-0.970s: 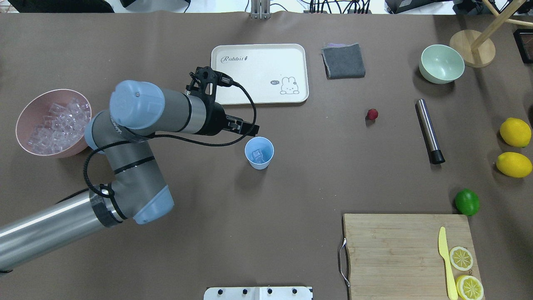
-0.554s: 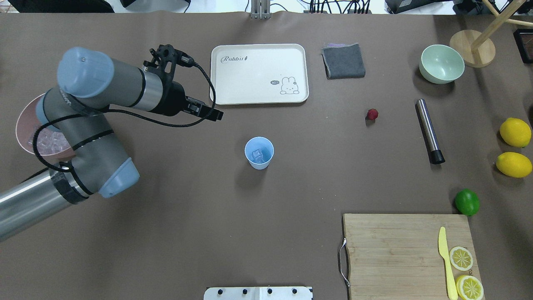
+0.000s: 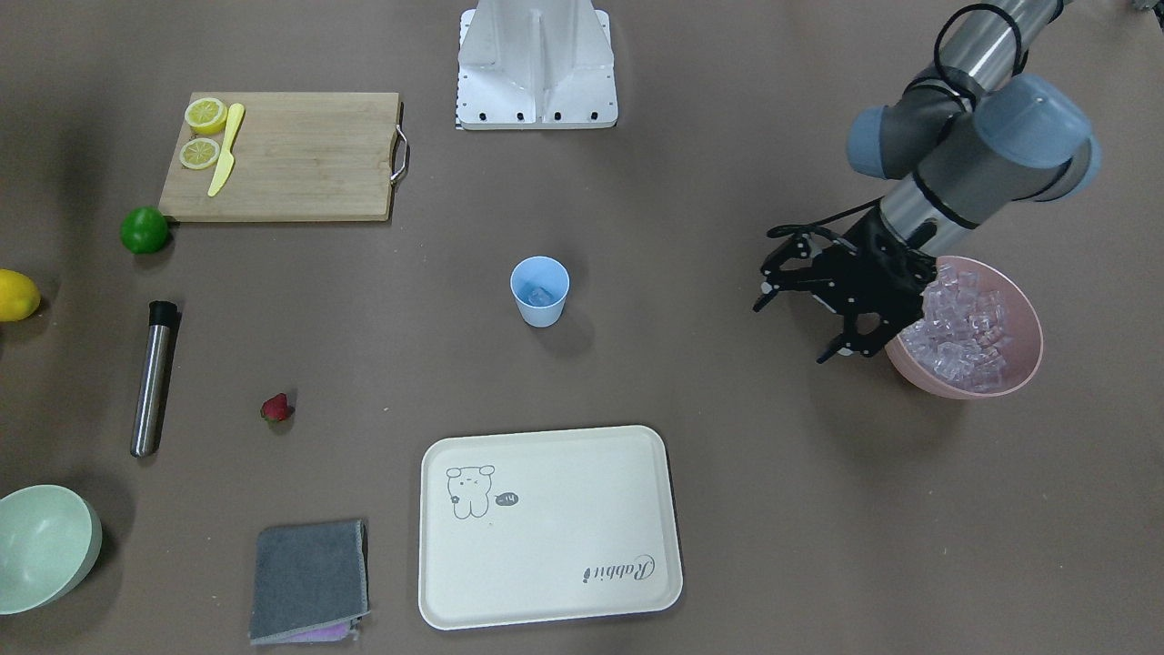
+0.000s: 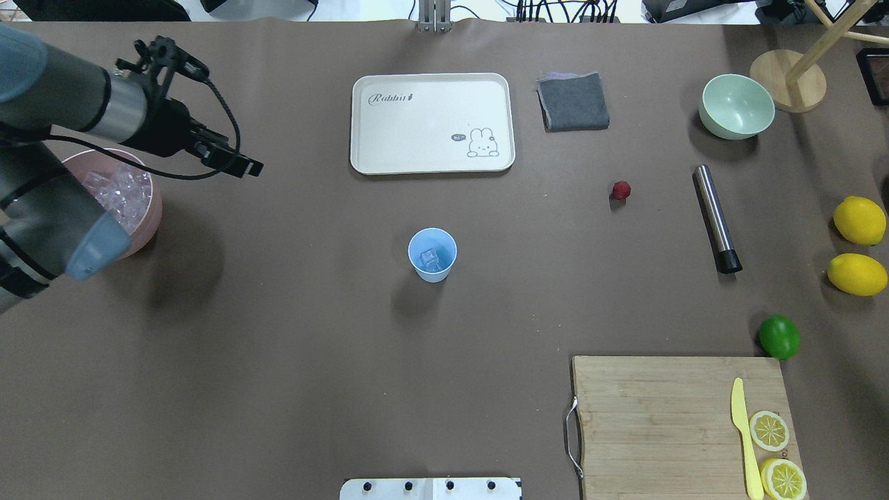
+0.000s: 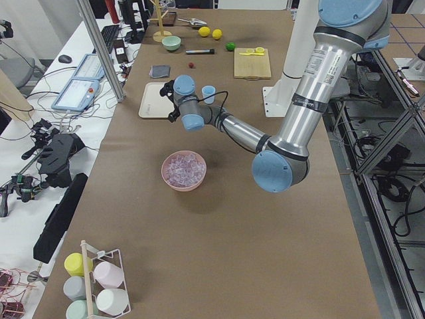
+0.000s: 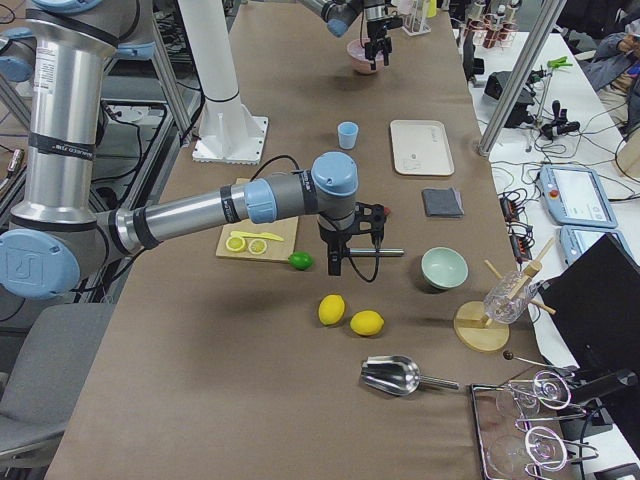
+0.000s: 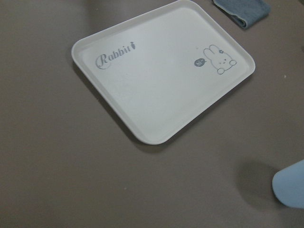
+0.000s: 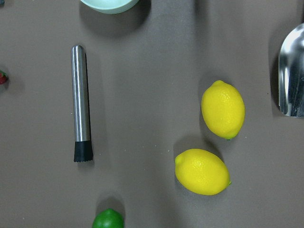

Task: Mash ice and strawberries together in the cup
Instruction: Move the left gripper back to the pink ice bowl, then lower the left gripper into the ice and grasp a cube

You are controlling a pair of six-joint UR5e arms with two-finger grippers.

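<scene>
The robot's left gripper needs to next close on an ice cube near the middle of the pink bowl [image 3: 956, 320], because the cup should get more ice.
The light blue cup [image 4: 432, 255] stands upright mid-table with one clear ice cube [image 4: 432, 261] inside; it also shows in the front view [image 3: 539, 289]. More ice [image 4: 119, 191] fills the pink bowl [image 3: 1023, 359] at the far left. The small red strawberry [image 4: 621, 189] lies on the table right of the cup. My left gripper [image 3: 789, 332] hangs open and empty beside the pink bowl, far left of the cup. My right gripper [image 6: 340, 262] hovers over the lime and muddler area; it is wide open.
A steel muddler [image 4: 716, 218] lies right of the strawberry. A cream tray [image 4: 432, 123], a grey cloth [image 4: 573, 101] and a pale green bowl [image 4: 736, 106] sit at the back. Two lemons [image 4: 860, 220], a lime [image 4: 778, 337] and a cutting board [image 4: 667, 417] are at the right.
My left arm has swung away from the cup to the left and back, ending beside the pink ice bowl. The cup, the ice in it and the strawberry have not moved.
</scene>
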